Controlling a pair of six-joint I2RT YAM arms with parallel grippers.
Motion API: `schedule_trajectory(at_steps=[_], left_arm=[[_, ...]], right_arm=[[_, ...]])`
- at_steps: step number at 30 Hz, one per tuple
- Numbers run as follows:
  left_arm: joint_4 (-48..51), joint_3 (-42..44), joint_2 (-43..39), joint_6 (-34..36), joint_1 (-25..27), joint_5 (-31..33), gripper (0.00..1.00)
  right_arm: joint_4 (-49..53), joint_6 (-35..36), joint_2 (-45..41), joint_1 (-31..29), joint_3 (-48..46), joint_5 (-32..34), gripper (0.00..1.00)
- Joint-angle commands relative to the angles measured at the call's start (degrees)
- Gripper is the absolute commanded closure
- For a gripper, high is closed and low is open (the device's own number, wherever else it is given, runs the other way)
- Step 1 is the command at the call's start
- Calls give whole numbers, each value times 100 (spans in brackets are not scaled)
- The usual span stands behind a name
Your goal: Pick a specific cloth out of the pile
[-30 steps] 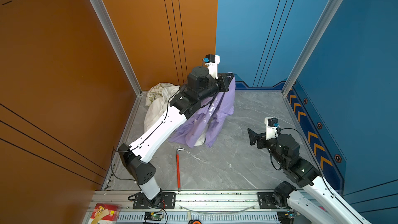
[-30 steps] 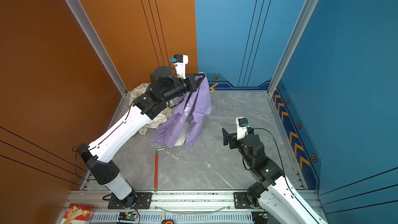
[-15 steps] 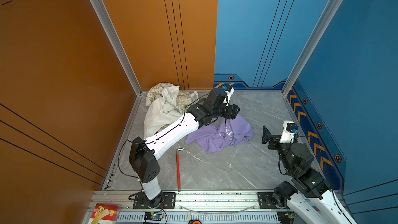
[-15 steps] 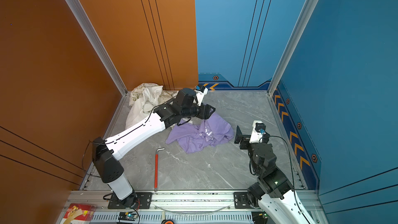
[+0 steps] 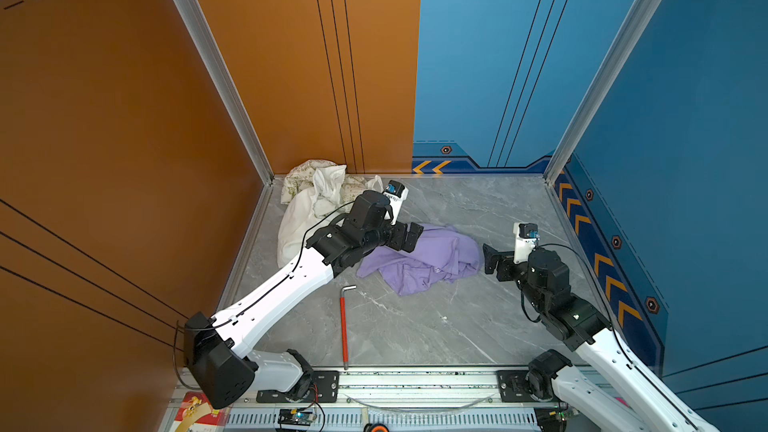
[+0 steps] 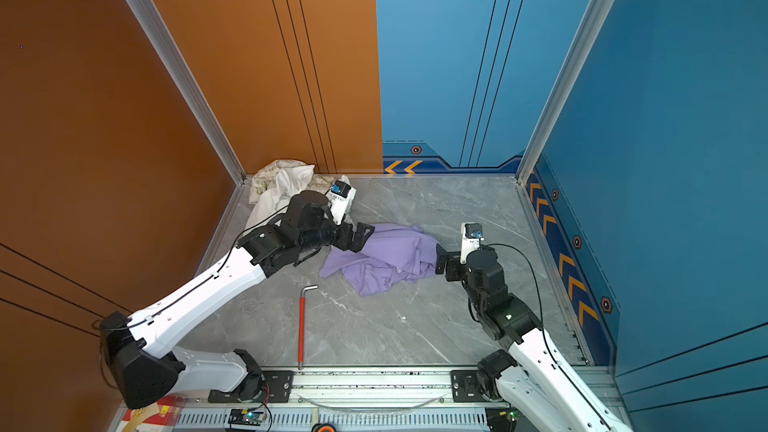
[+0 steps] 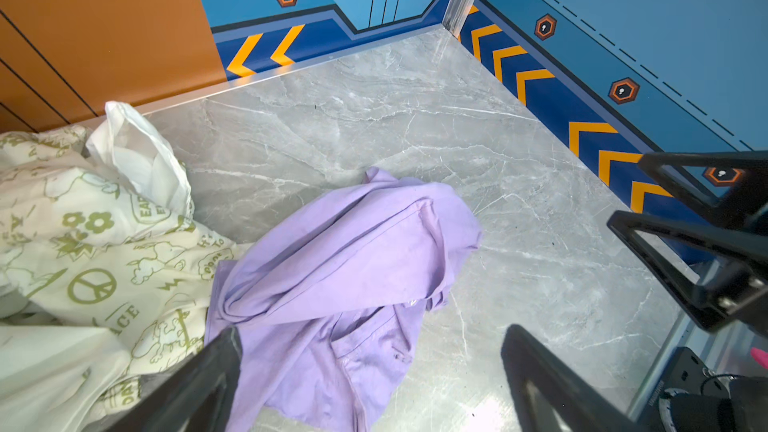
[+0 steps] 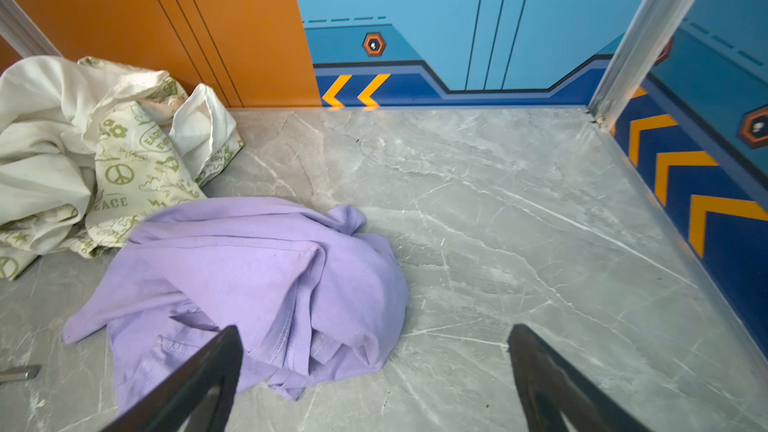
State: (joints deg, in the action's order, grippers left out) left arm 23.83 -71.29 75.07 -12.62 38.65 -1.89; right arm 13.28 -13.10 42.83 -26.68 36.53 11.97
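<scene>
My right gripper is going to close on the narrow fold point(image 5: 450, 264) point(image 8: 302, 313) next to the stitched corner on top of the lavender cloth.
The cloth point(image 5: 424, 259) point(image 6: 386, 259) is lavender and lies crumpled on the grey floor, touching the pile point(image 5: 311, 205) point(image 6: 278, 189) of white and green-printed cream garments in the back left corner. My left gripper point(image 5: 409, 236) point(image 6: 361, 236) hovers open over the cloth's left edge, holding nothing. In the left wrist view the cloth point(image 7: 340, 259) lies below the open left gripper point(image 7: 372, 336), with the pile point(image 7: 83, 251) beside it. My right gripper point(image 5: 488, 257) point(image 6: 440, 259) stands open and empty at the cloth's right edge. The right wrist view shows the right gripper point(image 8: 376, 333) just short of the cloth point(image 8: 249, 276).
A red-handled hex key point(image 5: 344, 326) point(image 6: 301, 326) lies on the floor in front of the cloth. Orange wall panels close the left and back left, blue ones the back right and right. A metal rail point(image 5: 415, 384) runs along the front edge.
A second ago my left gripper held the cloth hanging in the air. It lowered it beside the pile, opened and let go, then drew back a little. The right arm shifted only slightly.
</scene>
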Motion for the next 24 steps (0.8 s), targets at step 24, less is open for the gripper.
schedule_trajectory(at_steps=[24], left_arm=[[-715, 1974, -1873, -503, -1033, -533, 2]], right_arm=[[187, -1034, 4020, -734, 1629, -374, 0]])
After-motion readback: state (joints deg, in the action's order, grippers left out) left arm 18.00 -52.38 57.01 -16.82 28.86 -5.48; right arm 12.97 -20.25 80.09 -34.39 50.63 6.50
